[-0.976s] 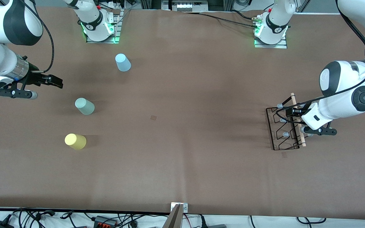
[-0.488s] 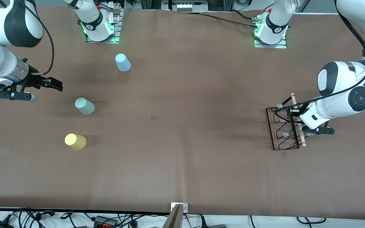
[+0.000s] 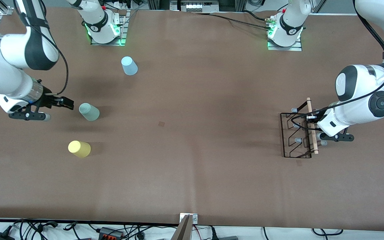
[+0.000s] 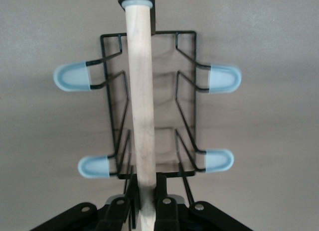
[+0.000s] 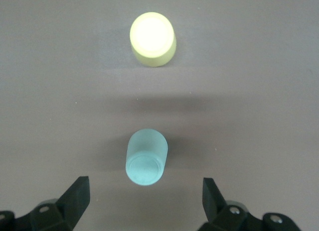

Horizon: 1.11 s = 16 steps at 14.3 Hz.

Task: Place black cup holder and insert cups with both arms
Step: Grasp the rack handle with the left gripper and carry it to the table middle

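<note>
The sides of the pale green cup (image 3: 89, 112) (image 5: 146, 156), between the yellow cup and the light blue cup, will be gripped next by my right gripper.
The black cup holder (image 3: 295, 136) stands at the left arm's end of the table. My left gripper (image 3: 311, 117) is shut on its wooden rod handle (image 4: 140, 111); the pale blue peg tips (image 4: 72, 75) stick out on both sides. Three cups stand upside down at the right arm's end: a pale green cup (image 3: 89, 111), a yellow cup (image 3: 79, 148) nearer the camera, and a light blue cup (image 3: 129, 65) farther away. My right gripper (image 3: 66, 103) is open, just beside the green cup (image 5: 145, 157), which lies ahead of the spread fingers (image 5: 75, 196). The yellow cup also shows in the right wrist view (image 5: 152, 38).
The brown table (image 3: 192, 150) spreads wide between the cups and the holder. The arm bases (image 3: 103, 28) stand along the edge farthest from the camera. Cables lie past the edge nearest the camera.
My right gripper has moved down and toward the green cup, now close beside it. The left gripper has shifted the holder slightly and straightened it.
</note>
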Available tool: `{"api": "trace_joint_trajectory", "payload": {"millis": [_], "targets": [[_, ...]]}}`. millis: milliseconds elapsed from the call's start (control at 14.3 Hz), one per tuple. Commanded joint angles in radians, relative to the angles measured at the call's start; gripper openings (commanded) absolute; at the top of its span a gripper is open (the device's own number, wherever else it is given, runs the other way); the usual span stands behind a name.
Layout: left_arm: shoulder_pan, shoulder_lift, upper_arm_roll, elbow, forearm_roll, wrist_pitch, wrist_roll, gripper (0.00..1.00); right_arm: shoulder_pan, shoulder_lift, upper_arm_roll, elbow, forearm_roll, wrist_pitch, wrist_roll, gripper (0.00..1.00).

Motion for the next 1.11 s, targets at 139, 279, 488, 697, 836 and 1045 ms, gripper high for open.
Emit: {"api": "trace_joint_trajectory", "payload": {"millis": [139,279,488,697,836,1045], "targets": [[0.002,-0.023,-0.013,0.052,0.017,-0.028,-0.008,0.01,0.001,-0.017,0.005,-0.19,-0.002,0.241,-0.062,1.0],[-0.009,-0.023,-0.016,0.156,0.016,-0.144,-0.008,0.01,0.001,-0.009,0.005,-0.226,-0.002,0.288,-0.058,1.0],[-0.03,-0.023,-0.066,0.256,0.016,-0.25,-0.009,0.01,0.003,-0.006,0.006,-0.244,-0.002,0.29,-0.061,1.0],[-0.041,-0.018,-0.192,0.259,0.005,-0.247,-0.076,0.01,0.003,0.018,0.006,-0.25,-0.002,0.32,-0.061,1.0],[-0.076,0.002,-0.281,0.275,0.005,-0.244,-0.153,0.01,0.001,0.041,0.006,-0.253,-0.002,0.34,-0.059,1.0],[-0.214,0.095,-0.303,0.345,0.005,-0.241,-0.242,0.01,0.003,0.072,0.006,-0.252,0.001,0.377,-0.052,1.0]]}}
